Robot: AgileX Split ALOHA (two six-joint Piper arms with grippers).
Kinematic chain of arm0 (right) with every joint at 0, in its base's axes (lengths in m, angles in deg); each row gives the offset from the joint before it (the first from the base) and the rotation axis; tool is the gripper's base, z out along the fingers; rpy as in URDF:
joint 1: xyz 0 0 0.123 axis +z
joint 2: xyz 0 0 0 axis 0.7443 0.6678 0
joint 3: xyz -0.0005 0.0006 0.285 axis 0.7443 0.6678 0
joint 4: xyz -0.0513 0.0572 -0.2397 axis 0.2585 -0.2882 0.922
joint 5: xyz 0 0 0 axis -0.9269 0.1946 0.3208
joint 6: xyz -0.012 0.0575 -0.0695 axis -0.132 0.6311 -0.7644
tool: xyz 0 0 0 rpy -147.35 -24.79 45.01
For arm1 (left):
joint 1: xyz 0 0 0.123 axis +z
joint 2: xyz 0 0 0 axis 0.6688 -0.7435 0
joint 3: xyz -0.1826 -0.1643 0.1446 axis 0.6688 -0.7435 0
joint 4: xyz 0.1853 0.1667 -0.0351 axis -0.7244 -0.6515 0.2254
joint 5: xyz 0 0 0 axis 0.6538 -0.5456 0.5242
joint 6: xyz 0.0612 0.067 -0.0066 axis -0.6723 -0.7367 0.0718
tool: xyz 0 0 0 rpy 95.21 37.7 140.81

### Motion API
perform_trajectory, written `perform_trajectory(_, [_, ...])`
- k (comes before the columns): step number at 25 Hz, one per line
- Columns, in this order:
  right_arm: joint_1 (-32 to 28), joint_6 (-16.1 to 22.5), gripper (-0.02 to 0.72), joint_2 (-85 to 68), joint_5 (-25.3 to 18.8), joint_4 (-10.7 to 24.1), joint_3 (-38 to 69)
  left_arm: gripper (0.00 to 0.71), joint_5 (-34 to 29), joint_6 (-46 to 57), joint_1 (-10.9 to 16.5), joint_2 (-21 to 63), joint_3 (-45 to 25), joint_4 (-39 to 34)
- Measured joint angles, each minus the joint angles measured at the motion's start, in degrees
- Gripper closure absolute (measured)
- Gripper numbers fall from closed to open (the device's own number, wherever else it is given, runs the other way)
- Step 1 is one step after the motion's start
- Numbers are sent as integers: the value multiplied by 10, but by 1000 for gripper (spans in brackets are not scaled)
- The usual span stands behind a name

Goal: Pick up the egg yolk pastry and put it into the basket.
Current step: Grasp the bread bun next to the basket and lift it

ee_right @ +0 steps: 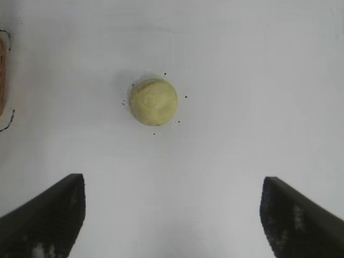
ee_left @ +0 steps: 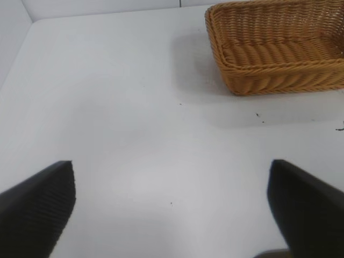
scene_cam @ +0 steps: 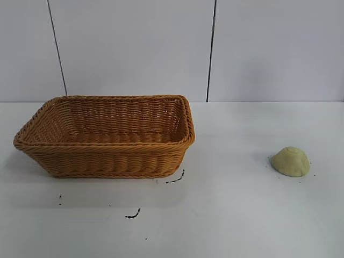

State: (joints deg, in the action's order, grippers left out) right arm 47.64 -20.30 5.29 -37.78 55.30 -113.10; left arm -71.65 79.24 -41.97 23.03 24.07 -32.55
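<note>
The dome of the egg yolk pastry [scene_cam: 289,159] [ee_right: 153,102] has one side facing the basket. My right gripper needs to close around it with one finger on that side and the other opposite.
The egg yolk pastry [scene_cam: 291,161] is a small pale yellow dome lying on the white table at the right. The tan woven basket [scene_cam: 107,161] stands at the left and holds nothing that I can see. In the right wrist view the pastry [ee_right: 153,101] lies on the table ahead of my right gripper [ee_right: 173,185], which is open wide with only bare table between its fingers. My left gripper [ee_left: 171,169] is open over bare table, with a corner of the basket [ee_left: 279,75] farther off. Neither arm shows in the exterior view.
Black pen-like marks [scene_cam: 133,215] dot the white table [scene_cam: 231,215] in front of the basket. Tiny dark specks ring the pastry. A pale panelled wall [scene_cam: 161,48] closes the far side.
</note>
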Motion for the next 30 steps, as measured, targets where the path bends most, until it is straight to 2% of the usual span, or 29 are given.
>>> perform_trajectory(6, [0,-12,69,135,-1,0,-68,14,0,0,0,0,0,0])
perform_trajectory(13, [15,-28,69,205,16,-2,-83,14,0,0,0,0,0,0])
perform_trajectory(20, [49,-28,69,231,36,-4,-83,14,0,0,0,0,0,0])
perform_trajectory(27, [55,-15,69,294,38,0,-83,14,0,0,0,0,0,0])
perform_trajectory(30, [55,-11,69,321,53,6,-83,14,0,0,0,0,0,0])
